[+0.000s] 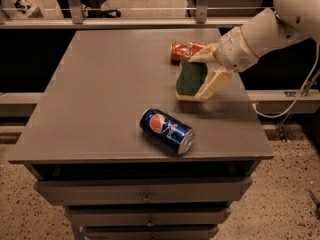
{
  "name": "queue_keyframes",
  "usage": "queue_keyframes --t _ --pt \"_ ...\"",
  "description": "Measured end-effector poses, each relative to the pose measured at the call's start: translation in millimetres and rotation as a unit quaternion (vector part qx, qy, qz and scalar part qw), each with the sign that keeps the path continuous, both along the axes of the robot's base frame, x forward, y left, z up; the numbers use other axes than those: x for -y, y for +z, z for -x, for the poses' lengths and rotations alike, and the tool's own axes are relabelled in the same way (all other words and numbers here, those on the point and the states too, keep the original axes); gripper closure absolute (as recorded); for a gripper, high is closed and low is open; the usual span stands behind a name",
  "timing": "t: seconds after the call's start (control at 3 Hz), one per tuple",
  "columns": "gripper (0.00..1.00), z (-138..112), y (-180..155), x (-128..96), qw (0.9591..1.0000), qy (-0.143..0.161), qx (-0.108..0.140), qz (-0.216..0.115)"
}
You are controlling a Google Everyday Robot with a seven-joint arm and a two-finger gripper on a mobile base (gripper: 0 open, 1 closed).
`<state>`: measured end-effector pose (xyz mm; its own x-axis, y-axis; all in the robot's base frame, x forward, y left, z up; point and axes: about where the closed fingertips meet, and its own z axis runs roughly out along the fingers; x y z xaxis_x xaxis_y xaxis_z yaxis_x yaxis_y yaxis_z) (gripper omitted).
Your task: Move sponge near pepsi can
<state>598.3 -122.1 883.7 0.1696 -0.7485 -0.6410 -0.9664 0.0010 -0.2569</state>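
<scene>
My gripper should release the sponge on the grey table [181, 111], setting it just behind the pepsi can, on the soda can's side.
The sponge [190, 78], dark green top over pale foam, is held tilted between the cream fingers [216, 81] of my gripper [199, 77], just above the right part of the grey table [100, 94]. The gripper is shut on the sponge. The pepsi can [166, 130], blue with the round logo, lies on its side near the table's front edge. It is to the front left of the sponge, about a can's length away. My white arm [260, 34] comes in from the upper right.
An orange-red soda can [186, 50] lies on its side just behind the gripper. The table's right edge [252, 114] is close to the gripper. Drawers [145, 191] sit under the tabletop. A metal rail [125, 9] runs behind the table.
</scene>
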Motion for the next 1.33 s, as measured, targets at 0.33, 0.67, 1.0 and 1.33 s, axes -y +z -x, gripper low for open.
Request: queue_keyframes --t 0.33,0.67,1.0,1.33 --pt "1.0 13.5 -0.9 5.6 0.9977 0.067 -0.001 0.014" --pt "1.0 22.1 0.0 8.2 0.9922 0.122 0.002 0.026" --pt "1.0 25.2 1.3 4.8 0.9846 0.171 0.007 0.035" --pt "1.0 26.2 -1.5 -5.7 0.9782 0.205 0.01 0.034"
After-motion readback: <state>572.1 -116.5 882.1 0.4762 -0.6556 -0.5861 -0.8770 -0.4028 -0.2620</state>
